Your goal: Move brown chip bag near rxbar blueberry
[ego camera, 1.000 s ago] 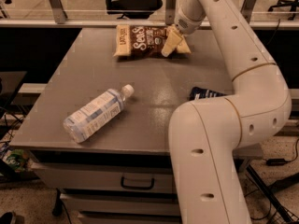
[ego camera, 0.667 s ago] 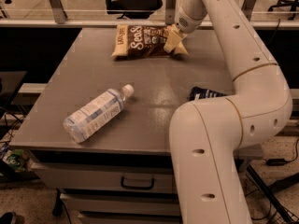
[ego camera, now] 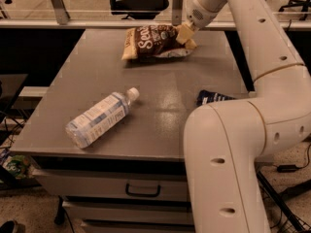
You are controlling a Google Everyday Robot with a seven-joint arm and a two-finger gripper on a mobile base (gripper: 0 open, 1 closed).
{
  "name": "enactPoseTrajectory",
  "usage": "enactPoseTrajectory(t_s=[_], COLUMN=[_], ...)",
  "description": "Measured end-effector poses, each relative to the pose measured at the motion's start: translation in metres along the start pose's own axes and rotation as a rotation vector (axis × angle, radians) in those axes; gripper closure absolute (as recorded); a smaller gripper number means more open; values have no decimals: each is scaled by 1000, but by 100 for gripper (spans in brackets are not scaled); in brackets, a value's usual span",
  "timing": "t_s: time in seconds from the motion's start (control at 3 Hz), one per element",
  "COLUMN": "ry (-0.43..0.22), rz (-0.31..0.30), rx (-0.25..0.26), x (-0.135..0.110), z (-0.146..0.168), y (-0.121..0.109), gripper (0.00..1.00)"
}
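Next, my gripper releases the brown chip bag just behind the gap between the water bottle and rxbar blueberry (ego camera: pixel 184 72).
The brown chip bag (ego camera: pixel 150 41) is at the far side of the table, dark brown with white lettering and tan ends. Its right end is raised off the table, with a shadow under it. My gripper (ego camera: pixel 184 35) reaches down from the upper right and is shut on the bag's right end. The rxbar blueberry (ego camera: pixel 213 97) is a dark navy wrapper lying flat at the table's right side. My arm's near link hides part of it. The bar lies well nearer the front than the bag.
A clear plastic water bottle (ego camera: pixel 99 118) lies on its side at the front left of the grey table (ego camera: pixel 160 115). My large white arm (ego camera: pixel 228 164) covers the front right corner. A drawer unit sits under the table. A rail and office chairs stand behind.
The gripper has closed on the bag's right end and raised it. The bag now tilts up off the table instead of lying flat. The bottle and bar have not moved.
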State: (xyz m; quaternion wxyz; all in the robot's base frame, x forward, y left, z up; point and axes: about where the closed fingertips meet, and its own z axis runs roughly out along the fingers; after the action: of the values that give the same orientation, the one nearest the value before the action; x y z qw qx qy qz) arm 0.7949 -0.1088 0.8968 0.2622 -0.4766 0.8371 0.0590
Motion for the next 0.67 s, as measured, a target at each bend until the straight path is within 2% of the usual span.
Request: enactPoseTrajectory(t_s=[0.33, 0.67], ry=[-15, -42], rz=[-33, -27], rx=[-1, -17], x=[5, 14], z=[-48, -82], y=[10, 20], gripper=[100, 100])
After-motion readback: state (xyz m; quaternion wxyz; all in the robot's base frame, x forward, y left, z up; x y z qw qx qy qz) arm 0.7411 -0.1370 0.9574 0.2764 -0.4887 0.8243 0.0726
